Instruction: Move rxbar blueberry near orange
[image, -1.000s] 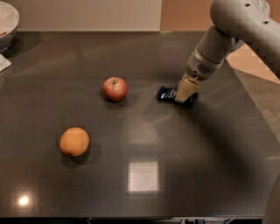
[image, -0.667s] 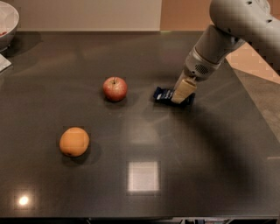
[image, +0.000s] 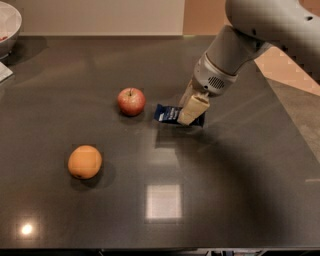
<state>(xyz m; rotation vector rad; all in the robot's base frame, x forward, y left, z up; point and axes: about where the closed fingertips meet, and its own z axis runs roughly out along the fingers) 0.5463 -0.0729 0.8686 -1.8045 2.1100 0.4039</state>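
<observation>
Next, my gripper lets go of the rxbar blueberry on the table (image: 136, 149) close beside the orange, in front of the apple.
The rxbar blueberry (image: 166, 113), a flat navy-blue wrapper with pale lettering, sits in the middle of the dark table, just right of the apple. My gripper (image: 190, 113) comes down from the upper right and is shut on the bar's right part. A cream-coloured finger (image: 193, 107) covers that end. The bar appears held just above the table, with its reflection below it. The orange (image: 85, 161) lies at the front left, well apart from the bar.
A red-and-yellow apple (image: 131, 101) stands between the bar and the table's left half. A white bowl (image: 9, 24) is at the far left corner, with a white scrap (image: 3, 71) below it. The table's right edge (image: 280, 100) runs diagonally; a light reflection (image: 163, 201) lies near the front.
My gripper has moved left and a little toward the front with the bar in it. The bar is now closer to the apple. The orange and apple have not moved.
</observation>
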